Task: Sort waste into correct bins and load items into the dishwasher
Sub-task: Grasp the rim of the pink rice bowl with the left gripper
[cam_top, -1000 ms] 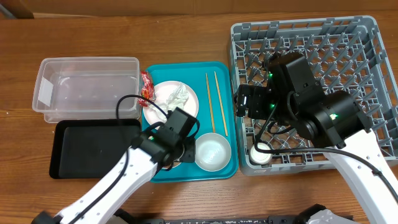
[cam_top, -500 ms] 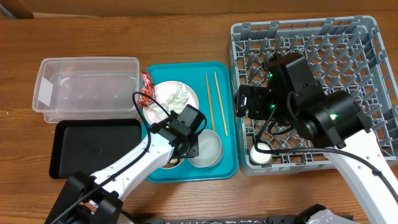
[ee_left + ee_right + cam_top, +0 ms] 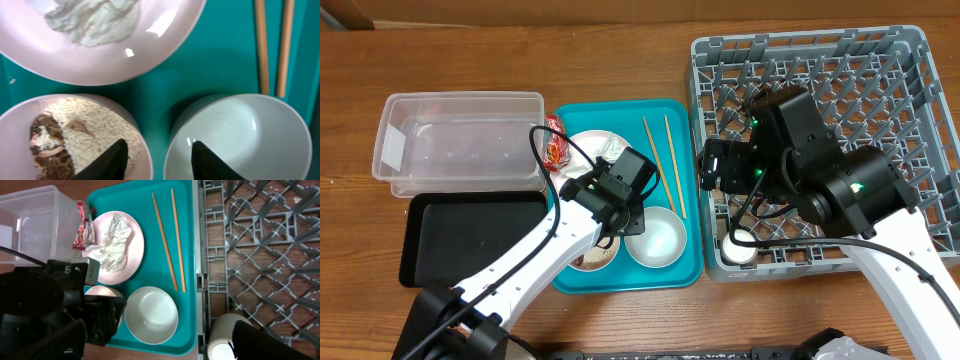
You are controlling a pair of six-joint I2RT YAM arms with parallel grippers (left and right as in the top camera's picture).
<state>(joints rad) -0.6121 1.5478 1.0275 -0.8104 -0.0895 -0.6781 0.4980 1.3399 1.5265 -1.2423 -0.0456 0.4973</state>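
Observation:
The left gripper's fingers straddle both the near rim of the pink rice bowl and the near rim of the grey-white bowl, so the robot should move that hand over and pinch the pink rice bowl's rim (image 3: pixel 145 145) alone.
A teal tray (image 3: pixel 680 115) holds a large plate (image 3: pixel 582 150) with the crumpled napkin (image 3: pixel 605 152) on it. It also holds a smaller pink bowl of rice scraps (image 3: pixel 95 127), a grey-white bowl (image 3: pixel 658 242) and two chopsticks (image 3: pixel 656 165). The red wrapper (image 3: pixel 555 140) lies at the tray's left rim. My left gripper (image 3: pixel 160 152) is open. One finger is over the pink rice bowl and the other over the grey-white bowl (image 3: pixel 250 135). My right gripper (image 3: pixel 155 347) is open and empty above the dish rack's left part. The small cup (image 3: pixel 225 339) sits in the dish rack (image 3: pixel 840 70).
The clear tub (image 3: pixel 460 140) stands left of the tray, with the black tray (image 3: pixel 470 240) in front of it. The dish rack fills the right side. My right arm hangs over the rack's left part. Bare wood lies along the far edge.
My left gripper has moved from over the pink rice bowl toward the far right, and now sits between the pink rice bowl and the grey-white bowl. The right arm has not moved.

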